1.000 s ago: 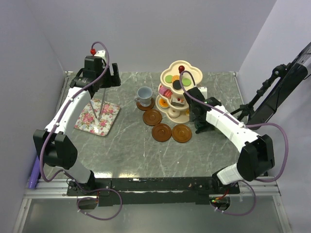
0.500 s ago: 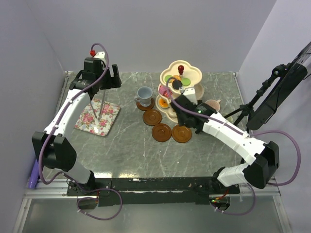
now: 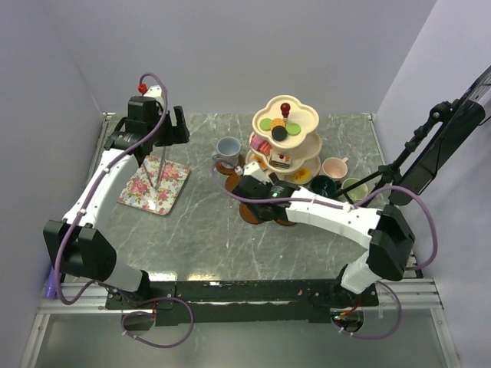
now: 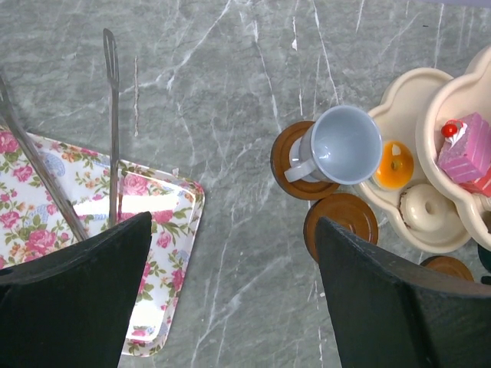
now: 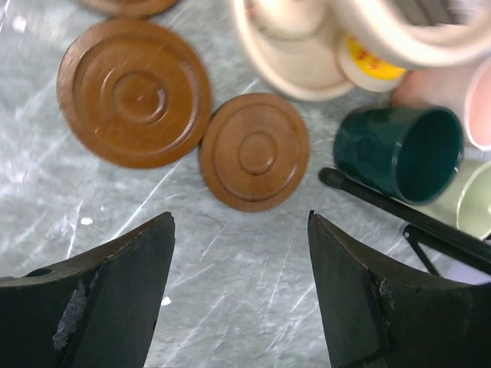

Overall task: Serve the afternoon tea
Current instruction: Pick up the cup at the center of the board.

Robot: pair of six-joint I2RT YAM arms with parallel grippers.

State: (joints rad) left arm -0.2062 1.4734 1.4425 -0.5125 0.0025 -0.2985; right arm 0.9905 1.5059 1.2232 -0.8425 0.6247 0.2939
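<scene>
My right gripper moves to the dark green mug next and closes on the mug's rim (image 3: 312, 186) (image 5: 396, 167), on the side that faces the bare saucers.
The cream three-tier stand (image 3: 285, 123) with its red knob holds small cakes and rises at the back middle. A grey-blue mug (image 3: 228, 147) (image 4: 349, 144) rests on a brown saucer (image 4: 291, 165) to its left. The other saucers (image 5: 134, 92) (image 5: 255, 151) lie bare in front of the stand. Pink (image 3: 334, 167), dark green (image 3: 325, 186) (image 5: 399, 153) and light green (image 3: 354, 188) mugs cluster right of the stand. My right gripper (image 3: 261, 201) (image 5: 242, 291) hovers open over the saucers, empty. My left gripper (image 3: 163, 132) (image 4: 234, 291) is high at the back left, open, nothing between its fingers.
A floral tray (image 3: 153, 185) (image 4: 161, 253) lies at the left. Thin metal tongs (image 3: 157, 165) (image 4: 113, 138) lie on it, well below my left gripper. A black tripod leg (image 5: 383, 199) runs past the mugs.
My right arm swung left from beside the mugs to above the saucers in front of the stand, and its jaws opened wider. The left arm barely shifted.
</scene>
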